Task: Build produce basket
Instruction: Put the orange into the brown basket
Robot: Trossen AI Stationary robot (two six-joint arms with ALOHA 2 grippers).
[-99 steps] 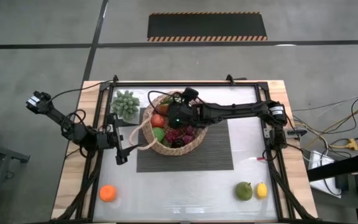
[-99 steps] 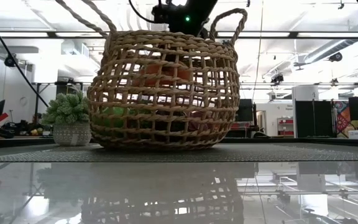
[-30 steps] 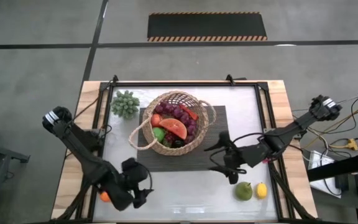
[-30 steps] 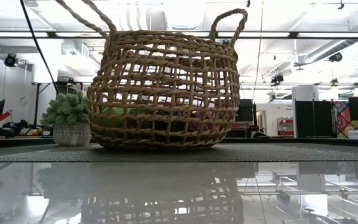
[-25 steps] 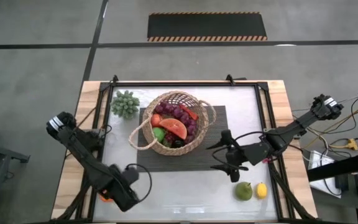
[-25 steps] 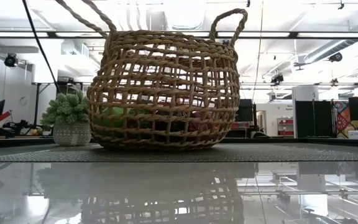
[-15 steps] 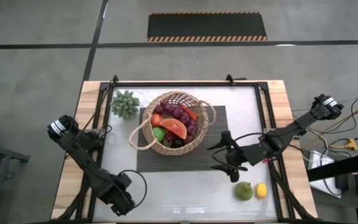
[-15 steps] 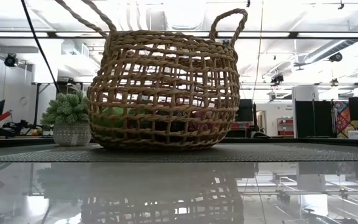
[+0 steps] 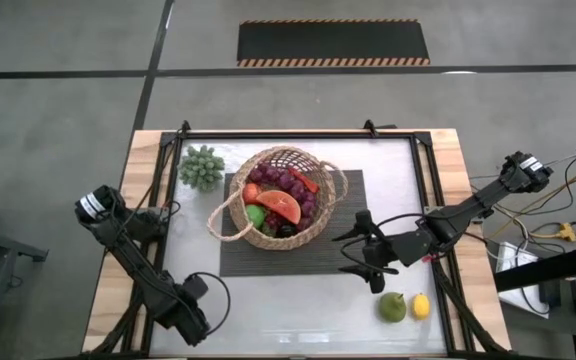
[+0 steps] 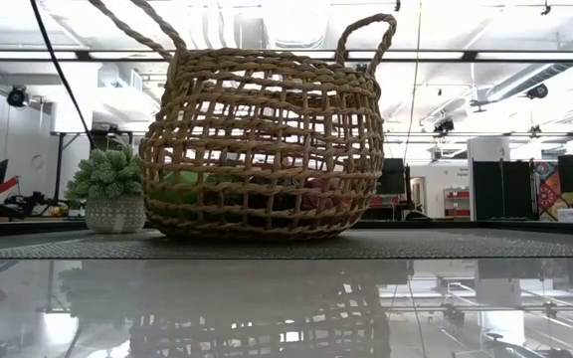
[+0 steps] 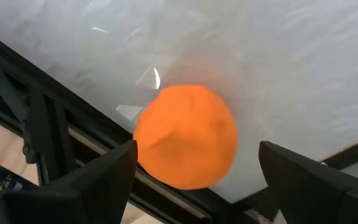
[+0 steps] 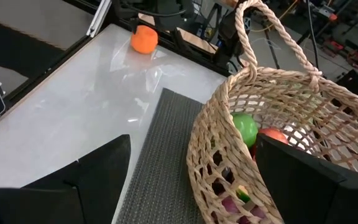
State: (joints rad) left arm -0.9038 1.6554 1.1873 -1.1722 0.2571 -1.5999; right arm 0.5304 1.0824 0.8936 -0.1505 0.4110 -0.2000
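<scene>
The orange will pass from my left gripper to my right gripper, which will close on it over the dark ribbed mat [image 9: 285, 254] [image 12: 169, 143] in front of the basket.
The tan wicker basket [image 9: 283, 198] stands on the dark ribbed mat [image 9: 353, 240] with grapes, a green apple, a watermelon slice and other produce inside; it also shows in the low view [image 10: 262, 144]. The orange [image 11: 185, 137] lies on the white table near the front left corner. My left gripper [image 9: 188, 315] hangs over the orange and hides it in the high view. It is open [image 11: 197, 149], with one finger on either side of the orange. My right gripper [image 9: 368, 255] is open [image 12: 192, 140] and empty, right of the basket. A green pear [image 9: 393, 306] and a lemon [image 9: 421, 306] lie at the front right.
A small potted succulent [image 9: 201, 167] stands at the far left, beside the basket. The table's black frame rail [image 11: 48, 143] runs close by the orange. Bare white table lies between the orange and the pear.
My left gripper has gone toward the table's left edge along the front and now stands over the orange, covering it in the high view. My right gripper has hardly moved, staying to the right of the basket.
</scene>
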